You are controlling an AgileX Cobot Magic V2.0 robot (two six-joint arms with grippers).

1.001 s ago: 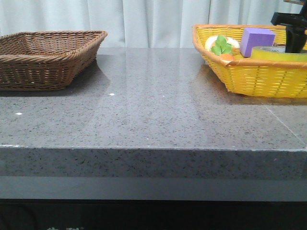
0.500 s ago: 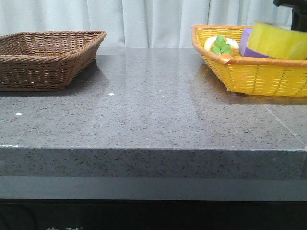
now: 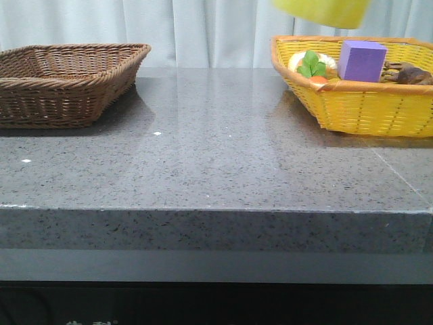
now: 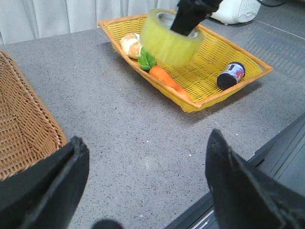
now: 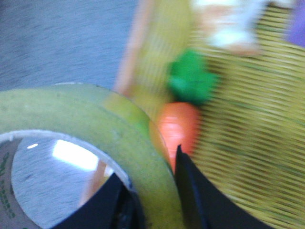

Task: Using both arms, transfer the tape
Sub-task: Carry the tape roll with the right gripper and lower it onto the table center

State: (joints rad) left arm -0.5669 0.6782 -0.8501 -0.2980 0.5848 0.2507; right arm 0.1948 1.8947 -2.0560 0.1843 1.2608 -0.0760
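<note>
Next, my right gripper will carry the tape away from the yellow basket and lower it. The tape will then rest on the grey table [image 3: 191, 124] between the brown basket and yellow basket.
The tape [image 3: 321, 12], a yellow translucent roll, hangs in the air above the left end of the yellow basket [image 3: 352, 108], cut off by the top edge of the front view. In the left wrist view the tape [image 4: 171, 38] hangs from my right gripper [image 4: 190, 16]. In the right wrist view my right gripper [image 5: 152, 200] is shut on the roll's wall [image 5: 109, 119], one finger inside the core and one outside. My left gripper [image 4: 145, 186] is open and empty, above the grey table [image 4: 133, 133] between the two baskets.
The yellow basket holds a purple cube [image 3: 362, 59], a carrot [image 4: 164, 78] with green leaves, a bread roll [image 4: 129, 45] and a dark can [image 4: 231, 75]. A brown wicker basket [image 3: 67, 84] stands at the far left. The table's front edge [image 3: 216, 211] is near.
The tape has risen out of the yellow basket and moved up and to the left, held by my right gripper. The purple cube now shows fully.
</note>
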